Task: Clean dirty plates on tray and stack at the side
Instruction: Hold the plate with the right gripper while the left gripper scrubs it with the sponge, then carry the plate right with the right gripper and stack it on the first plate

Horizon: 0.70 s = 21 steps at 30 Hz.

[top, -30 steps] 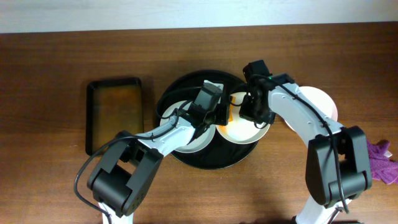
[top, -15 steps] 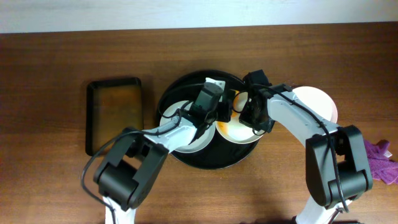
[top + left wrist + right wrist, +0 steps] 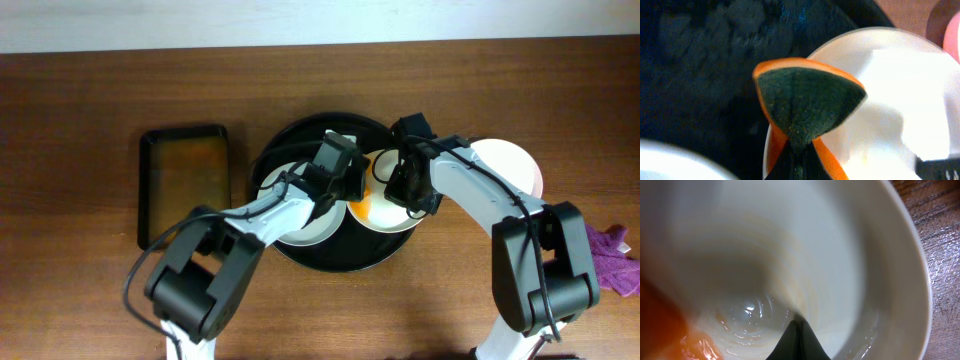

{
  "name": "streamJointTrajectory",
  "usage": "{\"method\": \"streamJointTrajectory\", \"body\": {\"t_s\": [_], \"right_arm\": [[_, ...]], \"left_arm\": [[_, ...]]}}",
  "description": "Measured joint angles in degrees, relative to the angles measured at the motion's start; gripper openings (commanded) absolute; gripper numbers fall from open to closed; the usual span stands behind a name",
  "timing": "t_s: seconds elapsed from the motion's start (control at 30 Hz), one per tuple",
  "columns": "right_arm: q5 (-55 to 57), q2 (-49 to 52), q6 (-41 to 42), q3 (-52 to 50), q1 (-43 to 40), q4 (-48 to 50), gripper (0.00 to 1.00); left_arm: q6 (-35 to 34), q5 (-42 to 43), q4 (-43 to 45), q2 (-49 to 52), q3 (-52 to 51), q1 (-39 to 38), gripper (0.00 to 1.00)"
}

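Observation:
The shut fingers of my right gripper rest on the dirty plate's inner surface, so that gripper should open and take the plate by its rim (image 3: 927, 297) before lifting it.
A black round tray (image 3: 300, 135) holds a white plate (image 3: 285, 205) on the left and a dirty plate (image 3: 392, 217) with an orange stain on the right. My left gripper (image 3: 358, 183) is shut on an orange sponge with a green scouring face (image 3: 807, 105), which lies over the left edge of the dirty plate (image 3: 900, 115). My right gripper (image 3: 405, 188) is shut, and its tips (image 3: 799, 327) rest on the wet inner surface of the dirty plate (image 3: 805, 245). A clean white plate (image 3: 512, 165) sits at the right of the tray.
A black rectangular tray (image 3: 185, 185) lies left of the round tray. A purple cloth (image 3: 615, 258) lies at the right edge of the table. The two arms meet over the round tray's middle.
My right gripper has moved down and a little left onto the dirty plate. My left gripper has shifted the sponge slightly over the plate's left edge.

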Motion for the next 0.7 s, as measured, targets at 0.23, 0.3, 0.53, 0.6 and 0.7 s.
{"method": "streamJointTrajectory", "body": {"t_s": [0.23,0.3,0.53,0.6,0.7], "right_arm": [[-0.13,-0.07,-3.85,0.07,0.00,-0.39,0.08],[0.02,-0.09,-8.61,1.40,0.00,-3.93,0.19],[-1.62,-2.84,-17.86,10.01,-11.87,-12.96,0.22],[-3.93,-2.84,-22.10,9.97,-15.54,-13.66,0.22],[-7.19,-2.62,-25.00,5.99,-15.78,-11.98,0.34]], "left_arm": [[0.00,0.57,-11.78,-10.97,-1.29,2.47,0.00],[0.00,0.61,-16.76,-17.38,-1.14,6.14,0.00],[0.81,0.52,-35.47,-21.38,-1.27,22.05,0.00],[2.03,0.52,-36.22,-21.38,-1.27,23.02,0.00],[2.64,0.55,-36.26,-21.38,-1.27,22.95,0.00]]}}
